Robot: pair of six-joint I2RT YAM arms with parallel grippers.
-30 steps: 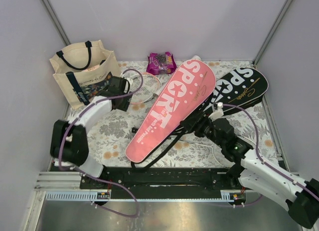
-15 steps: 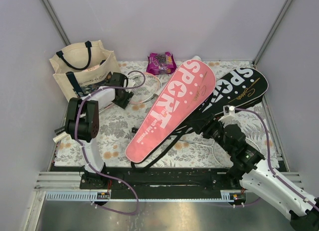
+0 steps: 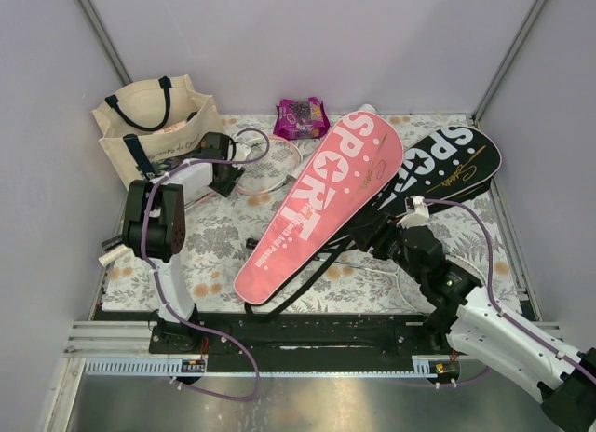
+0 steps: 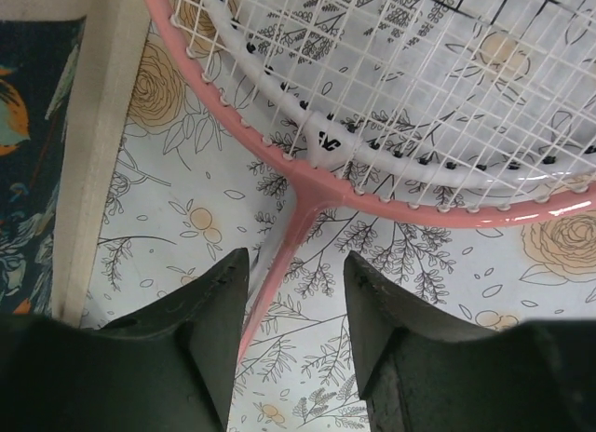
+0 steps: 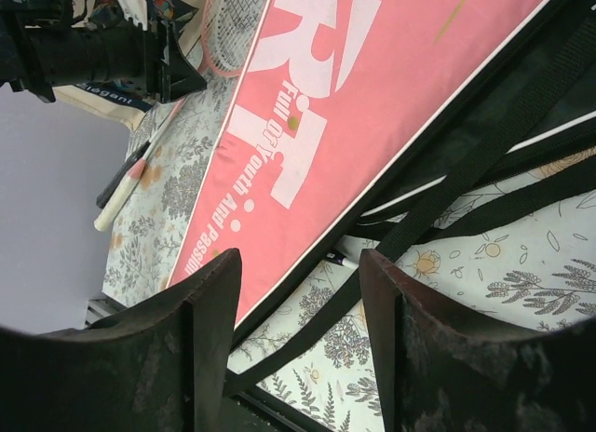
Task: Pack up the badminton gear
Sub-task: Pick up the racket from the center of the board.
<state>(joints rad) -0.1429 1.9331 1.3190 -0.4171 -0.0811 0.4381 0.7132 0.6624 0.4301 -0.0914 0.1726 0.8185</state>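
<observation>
The pink racket's handle slants close against the white racket's handle, so the left gripper will turn to line up and take only the pink racket's shaft [image 4: 290,248].
Two rackets lie stacked by the tote, one pink-framed [image 4: 391,207] and one white-framed [image 4: 317,141]; their heads show in the top view [image 3: 270,162]. My left gripper [image 3: 226,179] is open low over them. The pink shaft [image 4: 265,283] runs between its fingers [image 4: 296,264], close to the left one. A pink SPORT cover [image 3: 317,204] lies across the middle, and a black SPORT cover [image 3: 452,162] lies to its right. My right gripper [image 3: 374,236] is open and empty above the pink cover's edge [image 5: 354,106] and a black strap [image 5: 410,236].
A cream tote [image 3: 154,134] with navy handles stands at the back left, and its wall [image 4: 93,143] is just left of my left gripper. A purple snack packet [image 3: 301,117] lies at the back. A white-tipped handle end [image 3: 112,255] sticks out at the left edge.
My left arm has folded up at the elbow, with its gripper staying at the racket throats. My right gripper has shifted slightly right by the pink cover's lower edge. Nothing was taken hold of.
</observation>
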